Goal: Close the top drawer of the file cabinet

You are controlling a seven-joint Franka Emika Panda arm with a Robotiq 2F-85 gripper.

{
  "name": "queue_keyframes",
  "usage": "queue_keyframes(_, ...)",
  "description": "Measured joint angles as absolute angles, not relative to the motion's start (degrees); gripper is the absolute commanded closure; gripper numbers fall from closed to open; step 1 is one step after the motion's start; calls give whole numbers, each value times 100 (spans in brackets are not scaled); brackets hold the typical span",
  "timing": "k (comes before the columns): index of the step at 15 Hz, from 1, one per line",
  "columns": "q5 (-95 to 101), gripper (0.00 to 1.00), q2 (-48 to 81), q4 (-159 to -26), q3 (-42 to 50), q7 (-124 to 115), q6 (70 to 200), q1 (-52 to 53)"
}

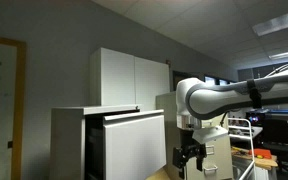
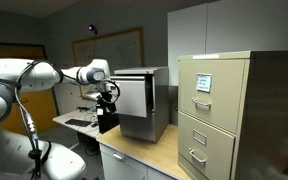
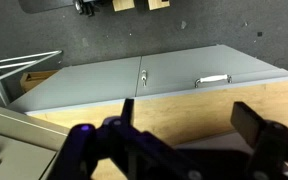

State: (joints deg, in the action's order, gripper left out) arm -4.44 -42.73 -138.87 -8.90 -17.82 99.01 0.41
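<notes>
The robot's gripper needs to next go to the top drawer's upper front edge (image 1: 161, 113), by its outer corner, and close there to push the drawer shut.
The file cabinet (image 1: 69, 145) is a pale boxy metal cabinet, seen in both exterior views (image 2: 149, 128). Its top drawer (image 1: 134, 130) stands pulled out, with a dark gap between its flat front and the cabinet body. The drawer front also shows in an exterior view (image 2: 134, 95). My gripper (image 1: 190, 158) hangs just in front of the drawer front, close beside it (image 2: 108, 97); I cannot tell if it touches. In the wrist view the gripper (image 3: 189, 125) is open and empty, its two dark fingers spread over a wooden surface.
A taller white two-door cupboard (image 1: 134, 75) stands behind the file cabinet. A beige cabinet with handled drawers (image 2: 214, 110) stands beside it. A wooden tabletop (image 3: 184, 100) lies under the gripper. A low grey unit with a handle (image 3: 212, 78) stands on the dark floor.
</notes>
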Motion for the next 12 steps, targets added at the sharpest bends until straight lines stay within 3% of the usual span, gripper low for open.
queue_keyframes(12, -307, 0, -4275, -13902, -908, -1822, 10194, -46)
